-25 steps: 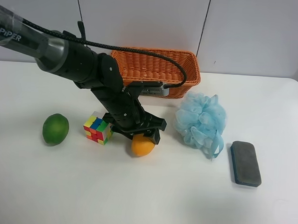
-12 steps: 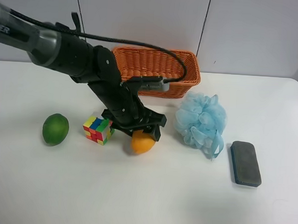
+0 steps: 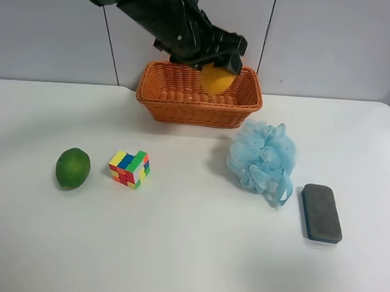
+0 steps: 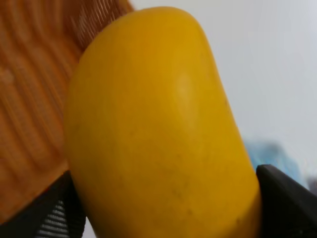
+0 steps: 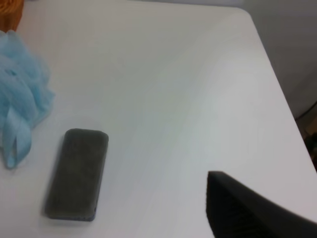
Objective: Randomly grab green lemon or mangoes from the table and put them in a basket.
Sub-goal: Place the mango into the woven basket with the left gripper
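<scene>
I need to use my left gripper to let go of the mango inside the wicker basket (image 3: 212,90), close to the basket's front rim, toward the side where the bath pouf is.
The yellow-orange mango (image 3: 217,79) hangs in my left gripper (image 3: 214,64), which is shut on it just over the right part of the orange-brown wicker basket (image 3: 184,111) at the back of the white table (image 3: 176,250). In the left wrist view the mango (image 4: 158,124) fills the frame between two dark fingers (image 4: 285,203), with the basket's weave (image 4: 29,89) behind it. The green lemon (image 3: 73,168) lies on the table far to the left. Of my right gripper only one dark finger (image 5: 247,210) shows, above bare table.
A multicoloured puzzle cube (image 3: 129,169) sits right of the lemon. A light blue bath pouf (image 3: 263,159) and a dark grey pad (image 3: 321,213) lie at the right; both show in the right wrist view, pouf (image 5: 20,99) and pad (image 5: 77,173).
My left gripper has lifted the mango off the table beside the cube and carried it up and back to just over the basket. Nothing else has moved.
</scene>
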`<state>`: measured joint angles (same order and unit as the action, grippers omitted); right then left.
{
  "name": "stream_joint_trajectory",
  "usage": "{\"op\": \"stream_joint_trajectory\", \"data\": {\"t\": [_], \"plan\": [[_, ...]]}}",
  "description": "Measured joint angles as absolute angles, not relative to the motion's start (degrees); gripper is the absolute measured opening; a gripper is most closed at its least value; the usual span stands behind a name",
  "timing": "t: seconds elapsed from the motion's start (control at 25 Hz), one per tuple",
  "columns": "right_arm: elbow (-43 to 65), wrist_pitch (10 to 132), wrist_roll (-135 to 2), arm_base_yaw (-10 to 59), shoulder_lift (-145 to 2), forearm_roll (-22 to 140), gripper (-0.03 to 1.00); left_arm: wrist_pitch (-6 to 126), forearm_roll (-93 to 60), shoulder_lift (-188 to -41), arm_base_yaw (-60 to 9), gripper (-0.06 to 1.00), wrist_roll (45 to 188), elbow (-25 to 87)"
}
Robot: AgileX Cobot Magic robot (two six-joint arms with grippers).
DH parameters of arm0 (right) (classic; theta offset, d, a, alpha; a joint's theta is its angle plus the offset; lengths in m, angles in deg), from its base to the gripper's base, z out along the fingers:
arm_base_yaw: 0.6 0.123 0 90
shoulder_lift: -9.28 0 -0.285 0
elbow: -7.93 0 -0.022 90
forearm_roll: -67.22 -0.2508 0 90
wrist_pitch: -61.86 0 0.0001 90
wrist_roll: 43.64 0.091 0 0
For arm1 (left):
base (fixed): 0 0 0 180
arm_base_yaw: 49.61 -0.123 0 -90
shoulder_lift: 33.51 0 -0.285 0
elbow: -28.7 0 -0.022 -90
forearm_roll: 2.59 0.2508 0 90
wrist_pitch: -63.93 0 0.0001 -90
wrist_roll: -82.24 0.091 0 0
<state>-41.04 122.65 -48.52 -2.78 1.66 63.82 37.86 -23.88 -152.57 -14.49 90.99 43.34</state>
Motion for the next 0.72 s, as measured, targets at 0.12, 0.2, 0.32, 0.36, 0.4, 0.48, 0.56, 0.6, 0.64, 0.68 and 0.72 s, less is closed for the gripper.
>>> {"op": "stream_joint_trajectory", "data": {"t": [0.12,0.2,0.32,0.36,0.4,0.48,0.56,0.6,0.64,0.68,0.72], "plan": [[-41.04,122.65,-47.03,-2.78,1.66,64.05,0.81,38.56,-21.82,-157.17,-16.21,0.66,91.05,50.67],[-41.04,122.65,-46.29,-2.78,1.66,64.05,0.81,38.61,-20.55,-161.11,-17.18,0.66,91.05,54.98],[-41.04,122.65,-46.07,-2.78,1.66,64.05,0.81,39.05,-19.81,-166.67,-18.17,0.66,91.05,61.26],[-41.04,122.65,-46.02,-2.78,1.66,64.05,0.81,39.42,-19.71,-168.27,-18.43,0.66,91.05,62.75],[-41.04,122.65,-46.02,-2.78,1.66,64.05,0.81,39.79,-19.66,-170.03,-18.62,0.66,91.05,64.28],[-41.04,122.65,-45.89,-2.78,1.66,64.05,0.81,40.45,-19.56,-173.09,-18.95,0.66,91.05,66.29],[-41.04,122.65,-45.82,-2.78,1.66,64.05,0.81,41.59,-19.55,-175.31,-19.08,0.66,91.05,67.41],[-41.04,122.65,-45.75,-2.78,1.66,64.05,0.81,41.78,-19.49,-176.28,-19.08,0.66,91.05,67.70],[-41.04,122.65,-45.75,-2.78,1.66,64.05,0.81,41.77,-19.49,-177.09,-19.15,0.66,91.05,67.86],[-41.04,122.65,-45.75,-2.78,1.66,64.05,0.81,41.65,-19.46,-177.59,-19.15,0.66,91.05,67.93],[-41.04,122.65,-45.75,-2.78,1.66,64.05,0.81,41.47,-19.41,-178.05,-19.15,0.66,91.10,67.93]]}}
